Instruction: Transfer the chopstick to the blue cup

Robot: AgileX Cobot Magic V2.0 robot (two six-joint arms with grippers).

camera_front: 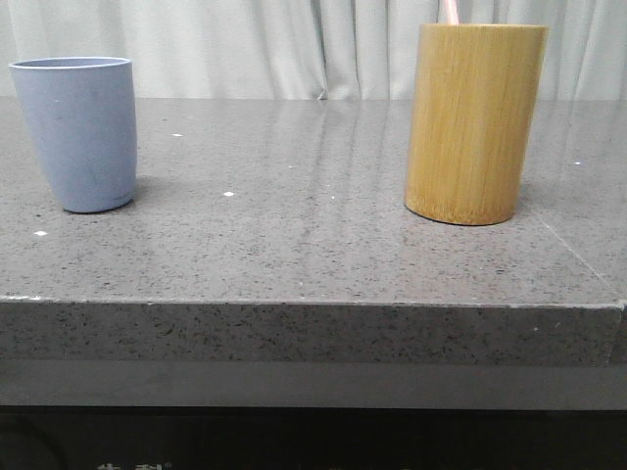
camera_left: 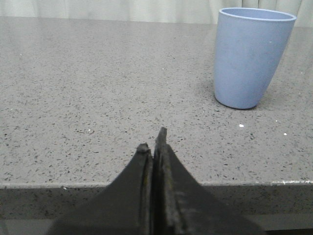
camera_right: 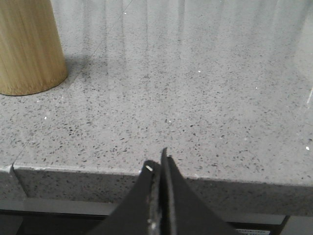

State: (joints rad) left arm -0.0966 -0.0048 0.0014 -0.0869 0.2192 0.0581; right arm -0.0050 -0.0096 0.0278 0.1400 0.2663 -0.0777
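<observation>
Next, my left gripper closes on the upper side of the blue cup (camera_front: 116, 88) (camera_left: 277, 34), by the rim nearest the bamboo holder. Then it will carry the cup over there.
The blue cup (camera_front: 80, 132) stands upright on the left of the grey stone table (camera_front: 294, 245); the left wrist view has the same blue cup (camera_left: 250, 56) ahead of my left gripper (camera_left: 152, 142). That gripper is shut with nothing in it, at the table's front edge. A pale pink chopstick (camera_front: 450, 11) pokes its tip out of the tall bamboo holder (camera_front: 474, 122) on the right. My right gripper (camera_right: 159, 164) is shut and empty at the front edge, with the bamboo holder (camera_right: 28, 46) ahead of it to one side.
White curtains (camera_front: 294, 44) hang behind the table. A seam in the stone runs along the right part of the tabletop (camera_front: 578, 255). A wide stretch of bare stone lies between the cup and the holder.
</observation>
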